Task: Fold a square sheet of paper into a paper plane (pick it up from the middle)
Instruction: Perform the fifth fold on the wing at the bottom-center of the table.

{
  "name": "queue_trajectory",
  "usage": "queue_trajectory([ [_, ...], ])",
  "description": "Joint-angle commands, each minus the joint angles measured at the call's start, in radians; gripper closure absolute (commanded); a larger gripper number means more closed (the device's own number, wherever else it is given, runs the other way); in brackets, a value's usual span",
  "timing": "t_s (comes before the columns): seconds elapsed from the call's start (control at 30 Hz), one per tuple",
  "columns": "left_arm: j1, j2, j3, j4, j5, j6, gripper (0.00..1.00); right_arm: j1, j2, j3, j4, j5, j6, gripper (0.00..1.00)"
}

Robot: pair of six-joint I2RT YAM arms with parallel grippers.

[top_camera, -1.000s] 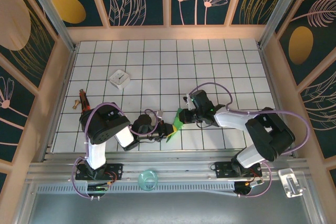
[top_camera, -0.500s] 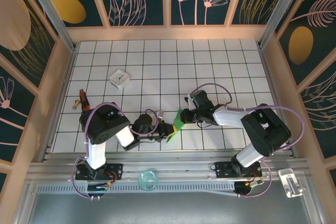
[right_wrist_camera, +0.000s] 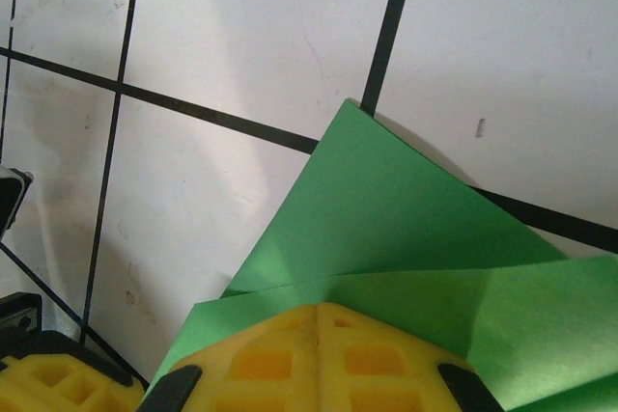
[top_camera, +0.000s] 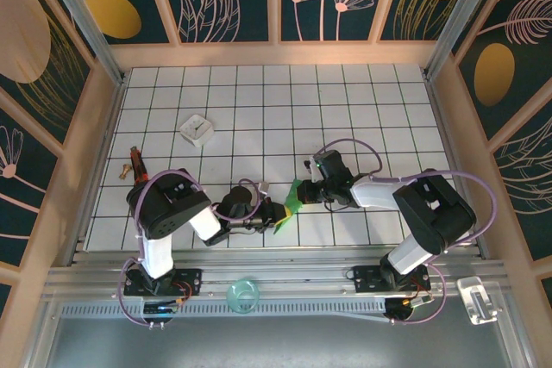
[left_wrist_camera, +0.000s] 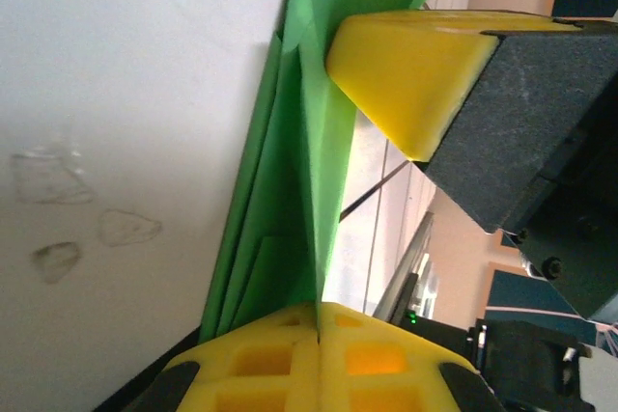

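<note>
The upright green flap [top_camera: 280,227] is pinched by my left gripper, so that gripper should open next to let it go, then press the flap down flat with closed fingers while my right gripper stays.
The square sheet of paper [top_camera: 293,196] is bright green and folded into a narrow creased shape, at the front middle of the tiled table. My left gripper [top_camera: 274,214] is shut on its near end; the paper [left_wrist_camera: 290,190] rises as a thin fin straight out of the seam between the yellow fingers [left_wrist_camera: 261,359]. My right gripper [top_camera: 301,190] is shut, its yellow tip [left_wrist_camera: 410,69] against the fin's side. In the right wrist view its closed fingers [right_wrist_camera: 280,364] lie over the layered paper [right_wrist_camera: 386,219]; I cannot tell whether any paper is pinched there.
A small white square clock [top_camera: 197,129] lies at the back left. A brown object [top_camera: 132,164] sits by the left edge. On the front rail are a clear round cup [top_camera: 243,294] and a clear plastic piece [top_camera: 477,299].
The right arm's elbow has shifted slightly left and its fingers have closed fully. The paper and the left gripper stay where they were.
</note>
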State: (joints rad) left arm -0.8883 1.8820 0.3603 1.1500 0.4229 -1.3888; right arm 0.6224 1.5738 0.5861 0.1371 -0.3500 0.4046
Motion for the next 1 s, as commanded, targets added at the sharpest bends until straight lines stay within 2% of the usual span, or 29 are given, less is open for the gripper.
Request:
queue_trajectory([
  [0.0,0.002,-0.042,-0.026,-0.18,-0.035,0.048,0.9,-0.013,0.047,-0.036,-0.059,0.069,-0.017,0.97],
  [0.3,0.003,-0.25,-0.028,-0.367,-0.083,0.133,0.71,-0.012,0.052,-0.029,-0.065,0.068,-0.02,0.98],
  [0.47,-0.015,-0.436,-0.009,-0.535,-0.142,0.235,0.66,-0.012,0.058,-0.026,-0.065,0.069,-0.02,0.98],
  [0.57,-0.056,-0.504,0.046,-0.647,-0.176,0.32,0.74,-0.012,0.063,-0.023,-0.067,0.069,-0.021,0.98],
  [0.7,-0.096,-0.434,0.108,-0.647,-0.104,0.345,0.86,-0.012,0.064,-0.021,-0.067,0.072,-0.024,0.98],
  [0.8,-0.101,-0.37,0.133,-0.627,-0.062,0.34,0.9,-0.012,0.066,-0.023,-0.067,0.07,-0.026,0.98],
  [0.97,-0.094,-0.316,0.144,-0.675,-0.072,0.349,0.92,-0.013,0.068,-0.023,-0.064,0.071,-0.024,0.98],
])
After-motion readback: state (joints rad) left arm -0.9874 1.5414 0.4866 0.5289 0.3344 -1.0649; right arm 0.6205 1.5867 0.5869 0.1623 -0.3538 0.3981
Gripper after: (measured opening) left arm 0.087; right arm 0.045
